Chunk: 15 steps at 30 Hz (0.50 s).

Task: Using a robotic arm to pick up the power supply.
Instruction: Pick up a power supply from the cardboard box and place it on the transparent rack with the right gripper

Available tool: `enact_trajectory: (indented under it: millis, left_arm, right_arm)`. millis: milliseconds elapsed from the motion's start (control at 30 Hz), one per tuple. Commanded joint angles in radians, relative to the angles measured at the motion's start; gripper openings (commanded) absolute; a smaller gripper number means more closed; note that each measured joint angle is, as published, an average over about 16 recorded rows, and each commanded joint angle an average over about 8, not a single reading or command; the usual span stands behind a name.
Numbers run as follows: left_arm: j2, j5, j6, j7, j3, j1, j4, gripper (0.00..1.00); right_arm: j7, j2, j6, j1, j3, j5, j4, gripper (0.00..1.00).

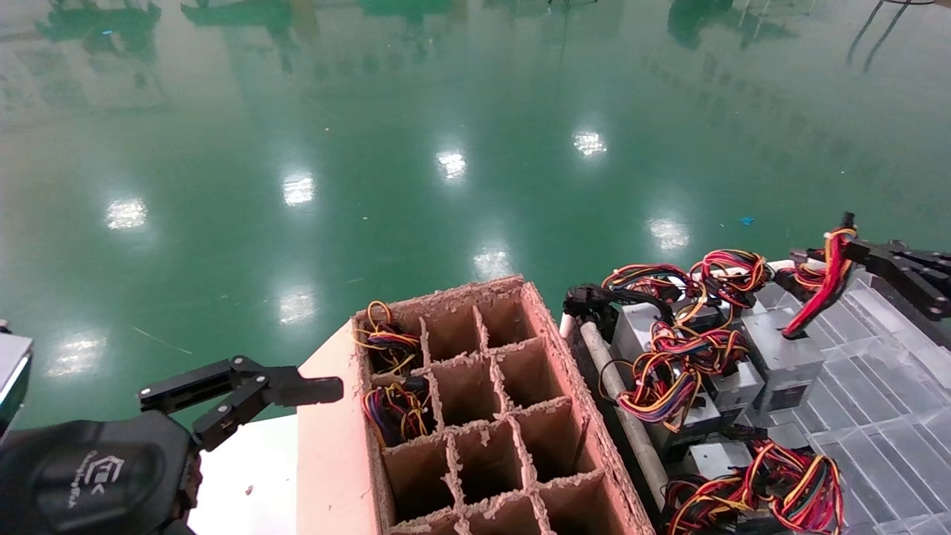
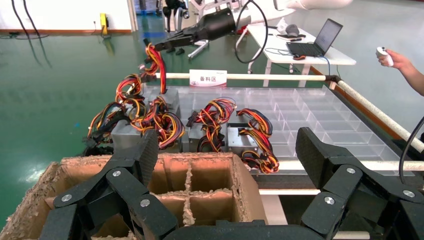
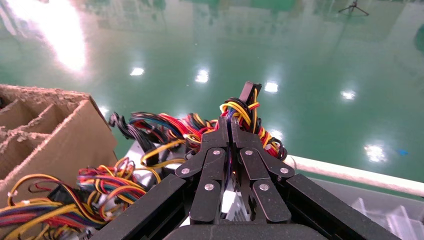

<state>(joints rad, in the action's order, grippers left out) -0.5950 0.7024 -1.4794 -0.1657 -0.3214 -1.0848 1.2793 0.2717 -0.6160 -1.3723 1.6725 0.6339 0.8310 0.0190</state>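
Note:
I need to release the wire bundle from my right gripper over its silver-grey box's top edge (image 1: 823, 342), beside the empty clear tray compartments.
My right gripper (image 1: 851, 245) is shut on the red, yellow and black wire bundle (image 1: 823, 286) of one power supply (image 1: 780, 355). That silver-grey box stands in the clear tray below and to the left of the gripper. The wires run taut up to the jaws. In the right wrist view the fingers (image 3: 218, 131) press together around the wires (image 3: 241, 107). The left wrist view shows the same gripper (image 2: 159, 46) far off, holding the bundle (image 2: 158, 65) above the box (image 2: 169, 98). My left gripper (image 1: 316, 388) hangs open beside the cardboard box, holding nothing (image 2: 227, 147).
A brown cardboard divider box (image 1: 553, 338) stands in the middle, with wires in two left cells. Several other power supplies (image 1: 695, 405) with tangled wires take up only part of the clear compartment tray (image 1: 888, 375) beside a white rail (image 1: 622, 397), and many cells are empty. A person's hand (image 2: 397, 59) holds a controller near a laptop table (image 2: 310, 49).

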Motion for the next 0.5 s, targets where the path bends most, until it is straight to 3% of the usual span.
enact_trajectory:
  millis: [33,500]
  left_arm:
    - [0.000,0.000,0.000,0.000,0.000,0.000,0.000,0.93]
    - [0.000,0.000,0.000,0.000,-0.001,0.000,0.000,0.93]
  right_arm:
    - [-0.001,-0.010,0.007,-0.006,-0.003,-0.004,0.002,0.00]
    - [-0.039,-0.034,-0.067,-0.028,-0.010,-0.014,-0.011,0.00]
